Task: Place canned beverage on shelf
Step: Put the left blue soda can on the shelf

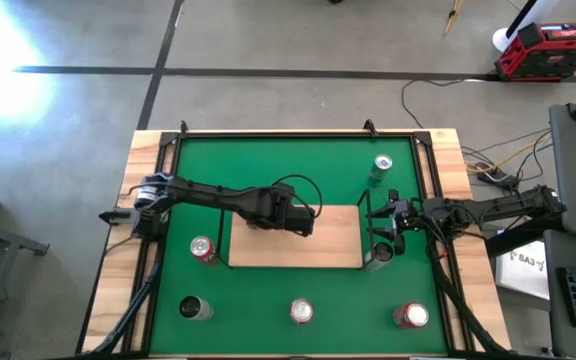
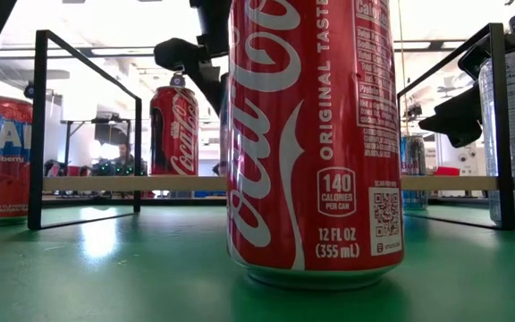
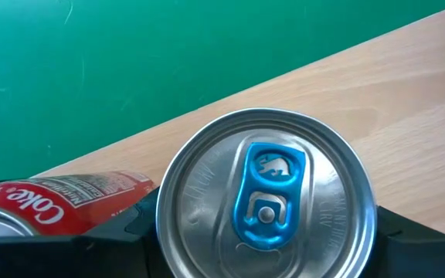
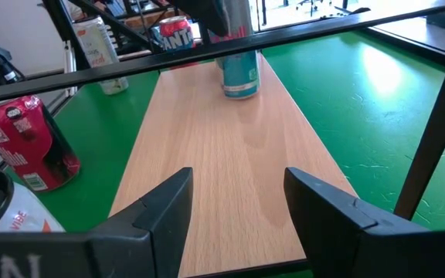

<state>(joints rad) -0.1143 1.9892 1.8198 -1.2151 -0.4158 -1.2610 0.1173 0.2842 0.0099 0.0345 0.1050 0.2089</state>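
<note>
The teal can stands apart from the Coke can on the shelf, so next my left gripper opens, retakes the teal can (image 3: 267, 197) and moves it closer.
A silver-topped can with a blue tab (image 3: 265, 205) and a teal body (image 4: 240, 73) stands upright on the shelf, a light-wood board (image 1: 338, 250) in a black wire frame. My left gripper (image 1: 296, 218) reaches over the board's middle and is shut on this can. At the shelf's right end my right gripper (image 4: 238, 202) waits level, its fingers apart with only the board showing between them. In the low view a big red Coke can (image 2: 316, 143) hides the held can. My left gripper pinches the can between its two fingers, one on each side of the wall just under the top rim (image 3: 157, 225). The fingers (image 3: 396, 235) come slanting down from above. The can stands upright with its bottom (image 4: 240, 93) on the board.
Loose cans stand on the green mat: a red one (image 1: 201, 250) left of the shelf, three along the near edge (image 1: 193, 308) (image 1: 301, 312) (image 1: 411, 316), a green one (image 1: 381, 168) far right and a silver one (image 1: 378, 256) beside my right gripper. The wire frame's upright ends (image 2: 88, 125) stand at both ends of the shelf.
</note>
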